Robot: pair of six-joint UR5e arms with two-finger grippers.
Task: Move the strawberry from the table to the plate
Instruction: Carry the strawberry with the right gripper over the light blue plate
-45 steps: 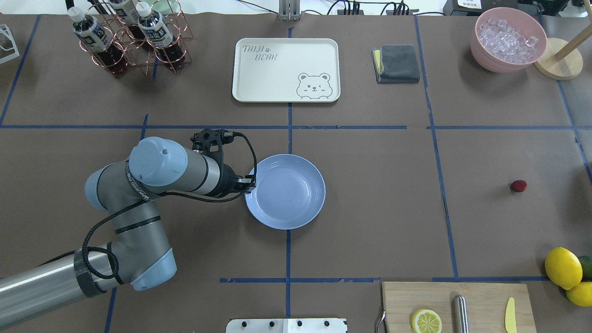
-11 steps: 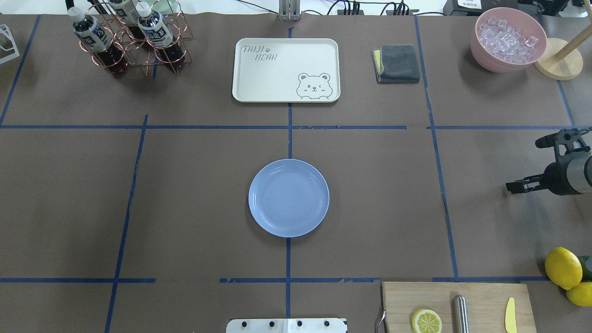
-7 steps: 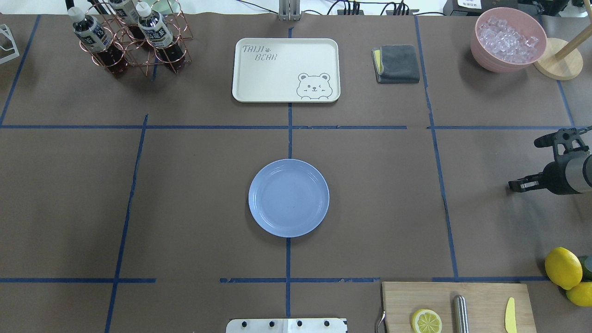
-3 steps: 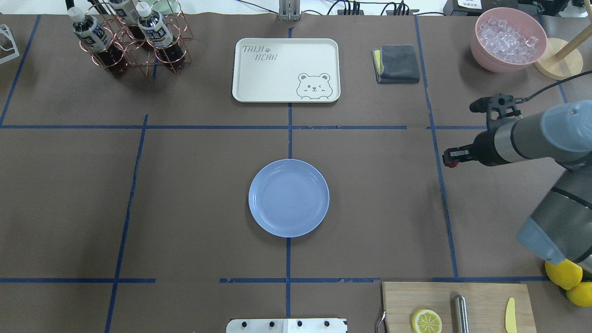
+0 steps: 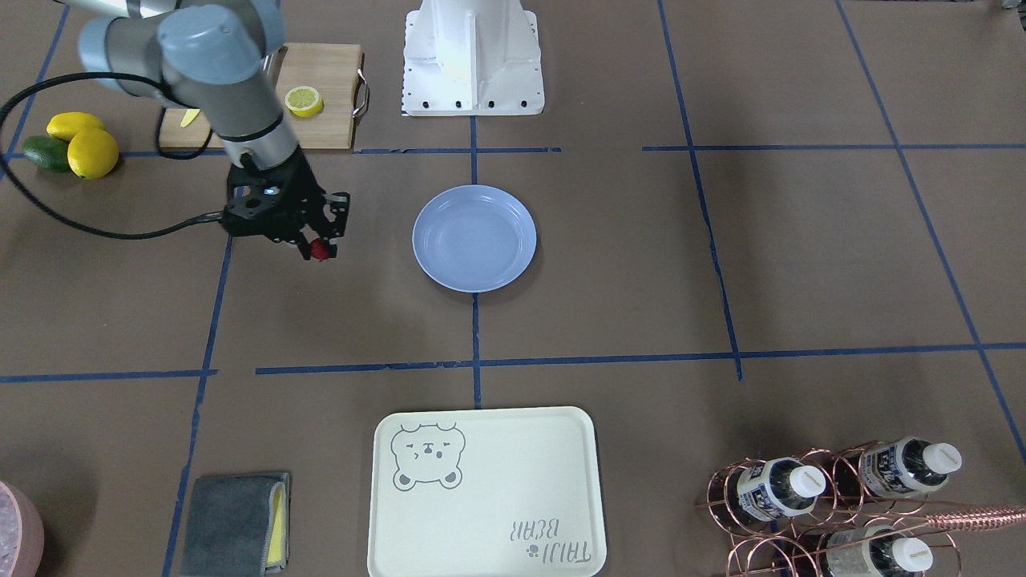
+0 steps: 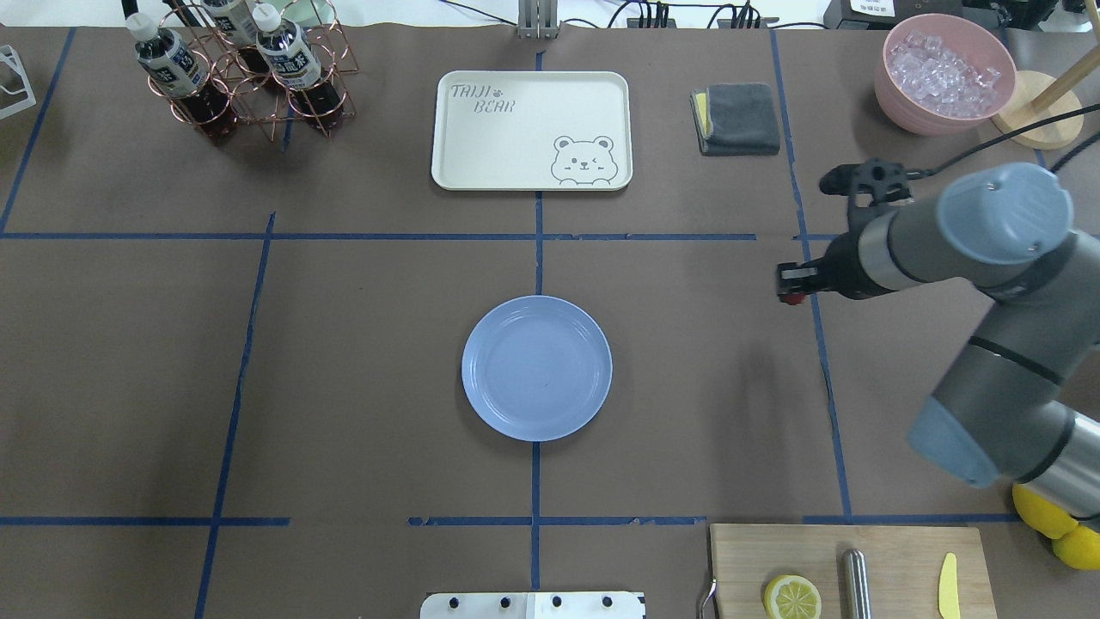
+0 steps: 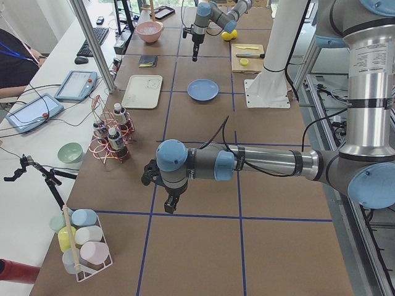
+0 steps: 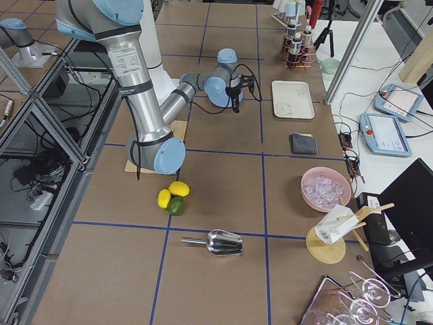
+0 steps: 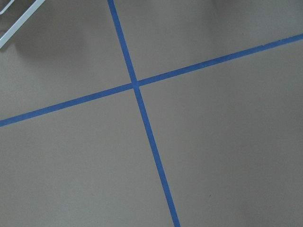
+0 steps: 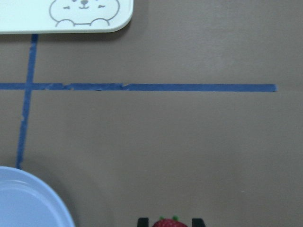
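Observation:
The strawberry will go down in the middle of the light blue plate (image 5: 473, 236), put there by my right gripper.
The strawberry (image 6: 795, 299) is a tiny dark-red berry hanging above the table (image 6: 344, 387), pinched in my right gripper (image 6: 791, 292), which is shut on it. From the front, the strawberry (image 5: 321, 250) shows red at the tips of the right gripper (image 5: 317, 244), well to the side of the light blue plate (image 5: 474, 238). The right wrist view shows the strawberry (image 10: 169, 222) between two dark fingertips (image 10: 142, 221), with the plate (image 10: 28, 203) at lower left. The plate (image 6: 537, 368) has nothing on it. My left gripper (image 7: 170, 203) hovers far off along the table; I cannot tell its state.
A cream bear tray (image 6: 531, 129), a grey cloth (image 6: 736, 118), a pink bowl of ice (image 6: 944, 73) and a bottle rack (image 6: 241, 69) line the far side. A cutting board (image 6: 846, 572) with a lemon half and whole lemons (image 6: 1066, 533) sit near right.
The left arm has withdrawn from the plate. The right gripper closed on the strawberry at the right side, lifted it, and has carried it leftward toward the plate.

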